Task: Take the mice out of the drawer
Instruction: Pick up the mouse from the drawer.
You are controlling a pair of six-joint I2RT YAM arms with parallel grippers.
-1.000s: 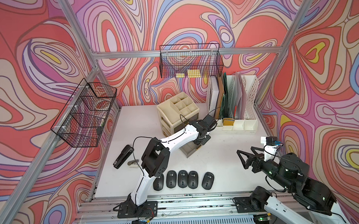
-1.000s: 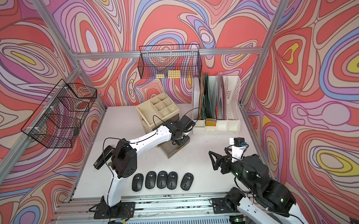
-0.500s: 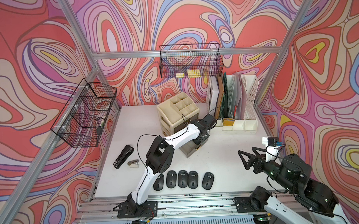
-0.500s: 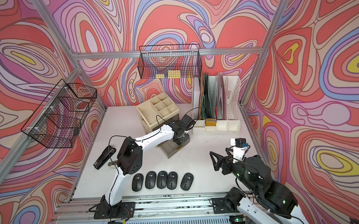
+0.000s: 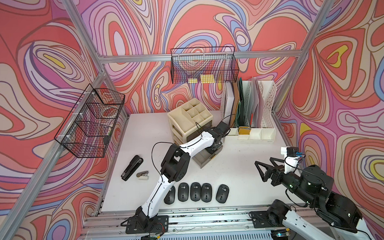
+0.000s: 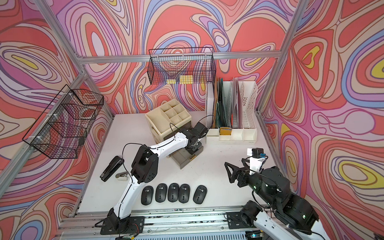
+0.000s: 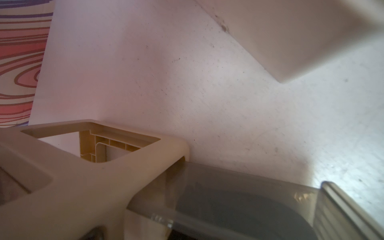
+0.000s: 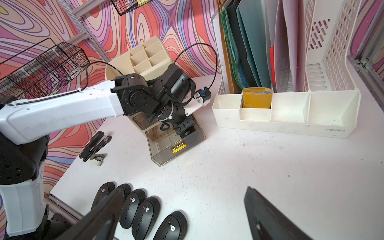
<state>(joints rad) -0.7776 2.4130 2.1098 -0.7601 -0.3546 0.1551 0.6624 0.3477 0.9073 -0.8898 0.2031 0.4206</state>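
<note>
The mouse, now down inside the smoky drawer, will be let go by my left gripper on the drawer's empty bottom [image 5: 202, 158], at the end nearest the row of mice.
Several black mice [image 5: 195, 191] [image 6: 172, 192] lie in a row near the table's front edge; the right wrist view shows them too [image 8: 145, 209]. The smoky drawer [image 5: 206, 160] [image 6: 183, 161] [image 8: 176, 153] stands pulled out of the beige organizer [image 5: 190, 120]. My left gripper [image 5: 213, 149] [image 6: 192, 150] [image 8: 182, 129] reaches down into it and is shut on a mouse [image 8: 189, 133], holding it. In the left wrist view that mouse is a dark shape [image 7: 239, 212] behind the drawer wall, and the jaws are out of frame. My right gripper [image 5: 260, 172] [image 6: 229, 173] [image 8: 185, 190] hovers open and empty at the right.
A black stapler [image 5: 132, 167] and a small staple remover [image 5: 143, 175] lie at the left. A white file rack [image 5: 250, 114] with folders and a yellow wallet [image 5: 244, 130] stands at the back right. Wire baskets [image 5: 92, 121] hang on the left and back walls.
The left arm's elbow has swung up and to the right, toward the organizer, while its gripper stays shut in the drawer. The right arm has barely moved.
</note>
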